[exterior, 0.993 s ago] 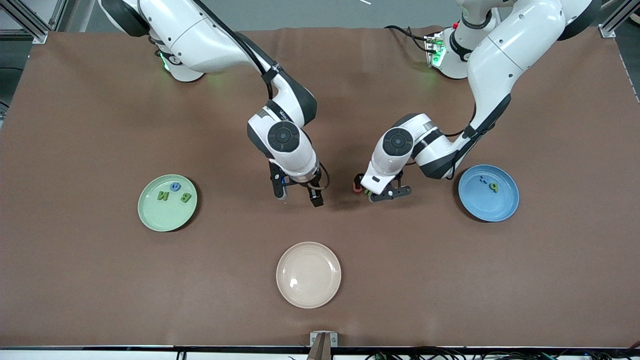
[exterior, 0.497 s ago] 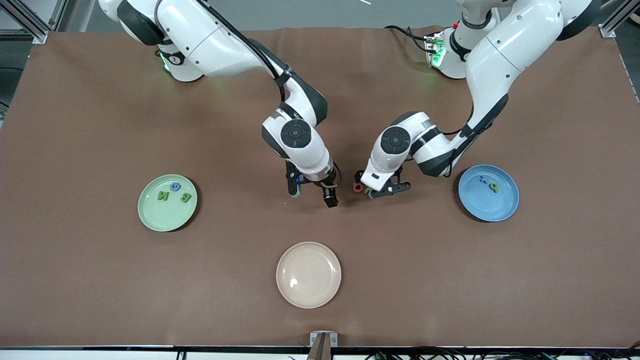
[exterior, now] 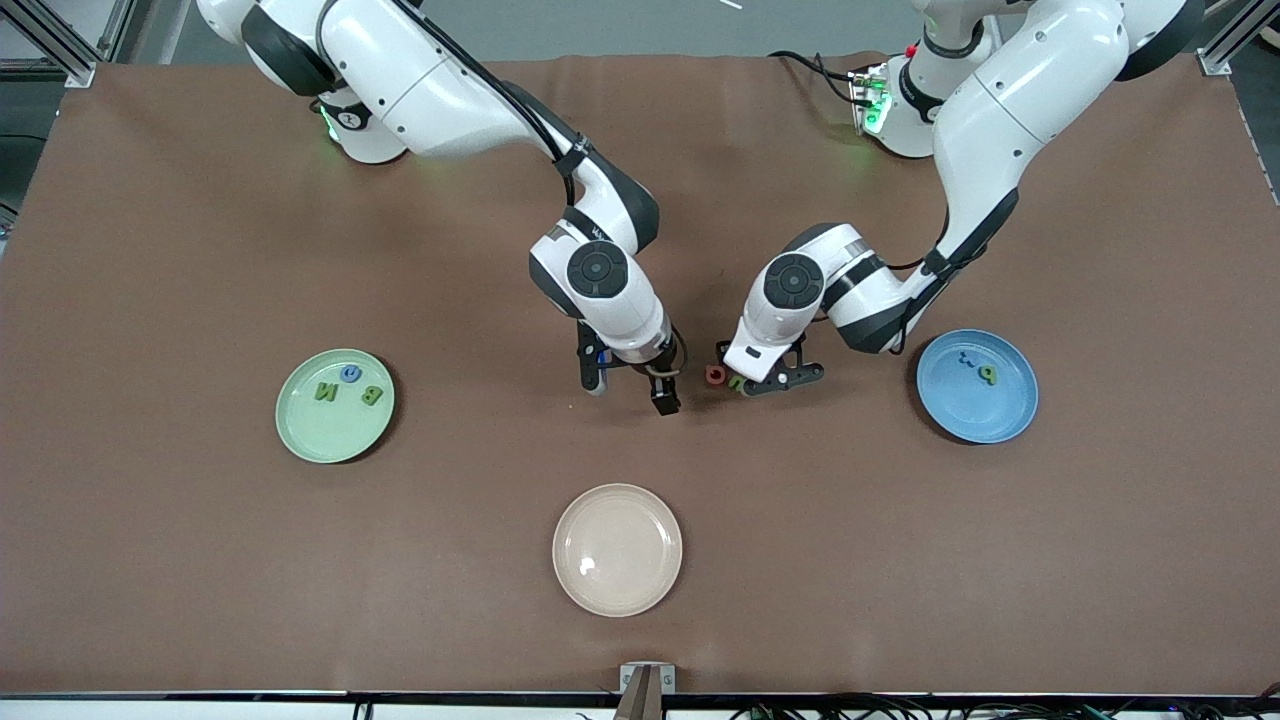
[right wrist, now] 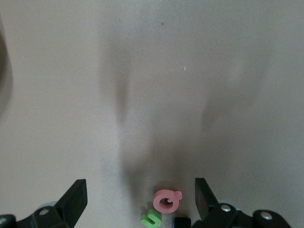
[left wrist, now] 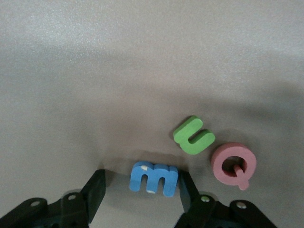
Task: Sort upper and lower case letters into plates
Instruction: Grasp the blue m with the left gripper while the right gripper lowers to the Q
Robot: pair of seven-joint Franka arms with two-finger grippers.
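The robot's right gripper should close on the round sides [exterior: 715,374] [right wrist: 167,201] of the red Q, the letter that lies beside the green u.
Three letters lie together mid-table: a blue m [left wrist: 154,178], a green u [left wrist: 194,136] and a red Q [left wrist: 233,164]. My left gripper [left wrist: 141,187] is low over the table with its jaws astride the m. One finger touches the m's end and the other stands a gap away. From the front the Q [exterior: 715,375] and u [exterior: 734,382] peek out beside the left gripper [exterior: 760,378]; the m is hidden there. My right gripper [exterior: 628,392] hangs open close beside them, holding nothing. The mint plate [exterior: 300,430] holds three letters. The blue plate [exterior: 975,420] holds a green p [exterior: 987,374] and small blue pieces.
A cream plate [exterior: 617,548] sits nearer the front camera, between the two sorting plates. The right wrist view shows the Q [right wrist: 166,200] and u [right wrist: 152,218] just ahead of the right gripper [right wrist: 138,197]. Brown table cloth surrounds everything.
The right arm has swung toward the letters and the left gripper. The left gripper's jaws have narrowed around the blue m.
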